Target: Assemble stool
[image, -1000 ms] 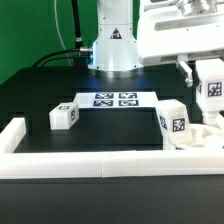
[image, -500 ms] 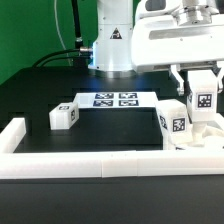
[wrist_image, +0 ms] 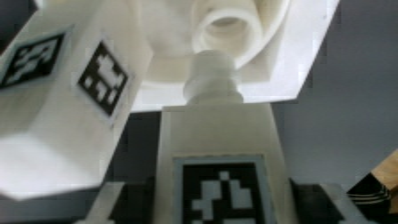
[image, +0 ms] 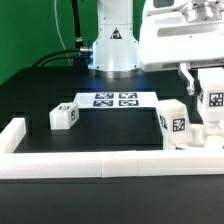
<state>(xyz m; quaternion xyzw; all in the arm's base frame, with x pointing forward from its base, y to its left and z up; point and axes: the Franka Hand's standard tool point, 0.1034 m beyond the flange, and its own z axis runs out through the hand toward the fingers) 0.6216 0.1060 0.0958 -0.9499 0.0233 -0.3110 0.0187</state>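
Note:
Next, my gripper sets the white leg upright in the white seat's round socket (image: 212,135) (wrist_image: 226,33), beside the other standing leg, and lets go of it there.
My gripper (image: 208,84) is shut on a white stool leg (image: 212,101) with a black-and-white tag, held upright at the exterior view's right. In the wrist view the held leg (wrist_image: 222,150) sits between my fingers (wrist_image: 121,195), and its peg tip is at a round socket of the white seat (wrist_image: 276,45). The seat (image: 203,138) lies low at the right, partly hidden behind the rail. A second tagged leg (image: 173,120) stands beside it and shows in the wrist view (wrist_image: 71,75). A third leg (image: 65,116) lies at the left.
The marker board (image: 115,100) lies flat in the middle of the black table. A long white rail (image: 100,163) borders the front, with a corner (image: 12,135) at the left. The arm's white base (image: 112,45) stands at the back.
My gripper with the leg dropped lower and toward the exterior view's left, then shifted back right. The other legs and the seat have not moved.

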